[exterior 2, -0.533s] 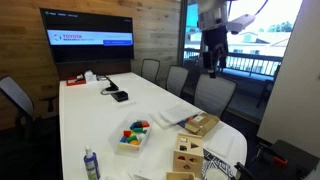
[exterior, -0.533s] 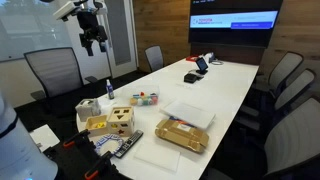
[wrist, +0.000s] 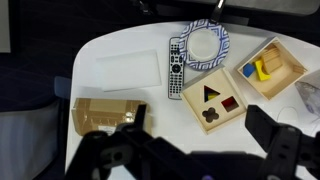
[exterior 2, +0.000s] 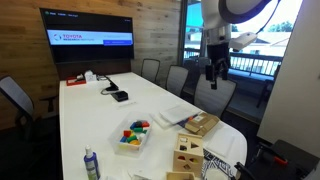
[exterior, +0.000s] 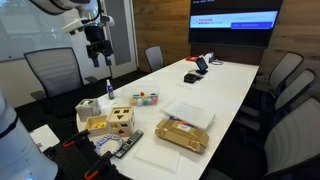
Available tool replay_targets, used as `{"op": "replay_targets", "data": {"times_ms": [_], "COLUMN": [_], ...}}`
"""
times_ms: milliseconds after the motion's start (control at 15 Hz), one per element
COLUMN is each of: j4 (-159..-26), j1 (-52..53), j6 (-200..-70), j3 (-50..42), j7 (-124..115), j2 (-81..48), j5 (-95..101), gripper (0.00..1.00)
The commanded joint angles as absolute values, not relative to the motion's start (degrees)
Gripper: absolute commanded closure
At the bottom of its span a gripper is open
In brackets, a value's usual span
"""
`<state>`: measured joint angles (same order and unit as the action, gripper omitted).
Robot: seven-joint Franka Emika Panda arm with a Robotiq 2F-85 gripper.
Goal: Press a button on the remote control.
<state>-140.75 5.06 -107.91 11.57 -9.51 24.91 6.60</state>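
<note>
The remote control has the round button pad (exterior: 134,138) (wrist: 176,82), away from the blue-patterned plate. My gripper will go there next, closing on the way, to press it with shut fingers.
The remote control (wrist: 176,68) is a slim black-grey bar with rows of pale buttons. In the wrist view it lies flat on the white table between a white sheet (wrist: 130,70) and a wooden shape-sorter box (wrist: 218,100). In an exterior view it lies at the table's near end (exterior: 127,146). My gripper (wrist: 190,150) is open and empty, well above the table and apart from the remote. It hangs high in both exterior views (exterior: 97,48) (exterior 2: 212,70).
A blue-patterned plate (wrist: 205,43) touches the remote's far end. A wooden compartment box with coloured blocks (wrist: 270,68) and a flat tan box (wrist: 105,112) lie nearby. A small bottle (exterior: 109,92), a black gadget (exterior: 192,77) and office chairs (exterior: 55,70) surround the table.
The gripper has come down and a little toward the table's end. Nothing on the table has moved.
</note>
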Motion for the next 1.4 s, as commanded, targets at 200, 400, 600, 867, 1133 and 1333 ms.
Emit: {"op": "replay_targets", "data": {"times_ms": [200,400,600,867,1133,1333], "j4": [-158.41,-159.50,-160.64,-159.77,-158.75,-157.49], "j1": [1.92,0.15,0.59,1.28,0.54,0.13], "j6": [-132.26,-144.41,-153.44,-154.43,-154.31,-155.32], "j3": [1.45,-3.05,-5.99,-5.70,-3.26,-1.88], "j7": [-6.02,-1.73,3.70,9.51,9.63,6.11], "j2": [23.03,14.85,8.79,2.49,-2.66,-6.71], "j5": [2.66,0.74,-4.12,-13.35,-17.99,-16.52], "gripper": [0.00,0.00,0.00,0.32,0.65,0.87]}}
